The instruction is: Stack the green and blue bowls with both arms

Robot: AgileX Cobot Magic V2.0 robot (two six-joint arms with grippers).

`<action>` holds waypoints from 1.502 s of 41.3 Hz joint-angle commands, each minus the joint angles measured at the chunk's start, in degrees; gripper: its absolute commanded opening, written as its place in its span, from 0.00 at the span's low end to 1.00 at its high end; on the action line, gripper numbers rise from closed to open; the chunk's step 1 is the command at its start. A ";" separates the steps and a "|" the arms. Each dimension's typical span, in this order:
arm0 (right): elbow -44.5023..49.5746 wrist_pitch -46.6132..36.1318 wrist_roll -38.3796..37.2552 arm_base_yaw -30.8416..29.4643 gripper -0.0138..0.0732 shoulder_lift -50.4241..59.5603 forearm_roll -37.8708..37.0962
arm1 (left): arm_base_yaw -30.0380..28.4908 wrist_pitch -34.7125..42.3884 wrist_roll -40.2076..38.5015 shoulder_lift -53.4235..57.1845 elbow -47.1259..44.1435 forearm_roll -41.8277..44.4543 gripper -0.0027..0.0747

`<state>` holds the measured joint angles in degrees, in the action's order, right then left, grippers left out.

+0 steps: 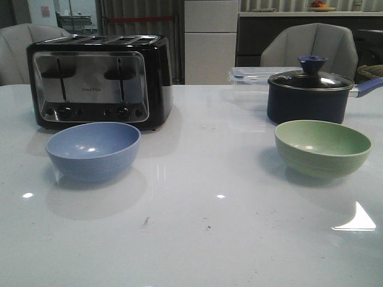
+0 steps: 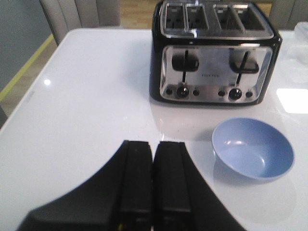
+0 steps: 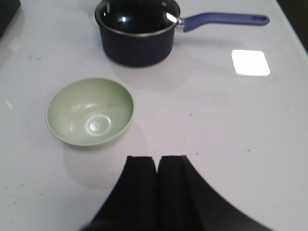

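Observation:
The green bowl is next: next my right gripper goes to the green bowl's rim (image 1: 368,144) (image 3: 133,108) and closes there, on the side farthest from the blue bowl.
The blue bowl (image 1: 93,150) stands upright and empty on the white table at the left, in front of the toaster. It also shows in the left wrist view (image 2: 253,155). The green bowl (image 1: 322,147) stands upright and empty at the right, in front of the dark pot, and shows in the right wrist view (image 3: 90,111). My left gripper (image 2: 154,144) is shut and empty above the table, short of the blue bowl. My right gripper (image 3: 157,159) is shut and empty, short of the green bowl. Neither arm shows in the front view.
A black and steel toaster (image 1: 99,81) stands behind the blue bowl. A dark navy lidded pot (image 1: 310,92) with a blue handle (image 3: 224,20) stands behind the green bowl. A clear lidded box (image 1: 251,76) lies beside the pot. Chairs stand beyond the table's far edge.

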<state>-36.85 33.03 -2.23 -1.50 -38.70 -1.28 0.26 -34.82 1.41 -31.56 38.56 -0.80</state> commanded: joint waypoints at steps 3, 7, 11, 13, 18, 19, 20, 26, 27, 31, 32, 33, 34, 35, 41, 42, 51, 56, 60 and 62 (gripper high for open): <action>-1.41 -2.27 0.35 0.03 0.22 -6.58 -0.20 | -0.08 3.17 -0.16 -3.32 1.98 -0.15 0.15; -1.41 -1.93 0.35 0.03 0.23 -10.71 -0.20 | -0.08 3.12 -0.16 -5.03 1.98 -0.15 0.15; -1.41 -1.93 0.35 0.03 0.27 -14.85 -0.20 | -0.08 3.12 -0.16 -6.68 1.98 -0.15 0.17; -1.41 -2.17 0.35 0.03 0.34 -16.58 -0.20 | -0.08 3.12 -0.16 -7.46 1.98 -0.15 0.23; -1.55 -3.78 0.35 0.03 0.64 -21.08 -0.15 | -0.08 3.12 -0.16 -9.10 1.98 -0.15 0.48; -1.71 -4.09 0.35 0.03 0.68 -22.07 -0.15 | -0.08 3.12 -0.16 -9.50 1.98 -0.15 0.54; -1.93 -4.53 0.35 0.03 0.73 -22.78 -0.15 | -0.08 3.25 -0.16 -9.72 1.98 -0.15 0.58; -5.17 -5.88 0.35 0.03 0.80 -27.90 1.78 | -0.08 3.33 -0.16 -11.41 1.98 -0.15 0.65; -6.23 -5.88 0.35 0.03 0.80 -29.35 2.29 | -0.08 3.33 -0.16 -11.72 1.98 -0.15 0.65; -10.13 -5.20 0.35 0.03 0.80 -33.34 3.42 | -0.08 3.33 -0.16 -12.83 1.98 -0.15 0.62; -11.10 -4.94 0.35 0.03 0.80 -34.32 3.72 | -0.08 3.33 -0.16 -13.29 1.98 -0.15 0.62; -12.41 -4.67 0.35 0.03 0.80 -35.63 4.15 | -0.08 3.33 -0.16 -13.49 1.98 -0.15 0.61; -13.41 -4.10 0.35 0.03 0.80 -36.64 4.53 | -0.08 3.33 -0.16 -13.87 1.98 -0.15 0.61; -14.76 -3.50 0.35 0.03 0.80 -38.01 4.98 | -0.08 3.33 -0.16 -14.15 1.98 -0.15 0.60; -21.77 0.79 0.35 0.03 0.80 -45.29 5.50 | -0.08 3.33 -0.16 -15.20 1.98 -0.15 0.60; -23.19 1.55 0.35 0.03 0.80 -46.44 5.50 | -0.08 3.33 -0.16 -15.20 1.98 -0.15 0.60; -32.93 6.98 0.46 0.03 0.80 -57.26 5.62 | -0.08 3.33 -0.16 -15.53 1.98 -0.05 0.60; -37.13 9.70 1.81 0.03 0.75 -62.19 6.74 | -0.08 3.33 -0.16 -15.53 1.98 -0.05 0.60; -40.01 11.47 4.05 0.03 0.67 -65.08 8.79 | -0.08 3.33 -0.16 -15.53 1.98 -0.05 0.60; -40.90 12.09 5.17 0.03 0.63 -66.19 9.61 | -0.08 3.33 -0.16 -15.53 1.98 -0.05 0.60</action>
<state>-74.02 44.50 0.00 -1.50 -105.68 6.33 0.26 -35.70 1.41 -47.13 38.56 -0.80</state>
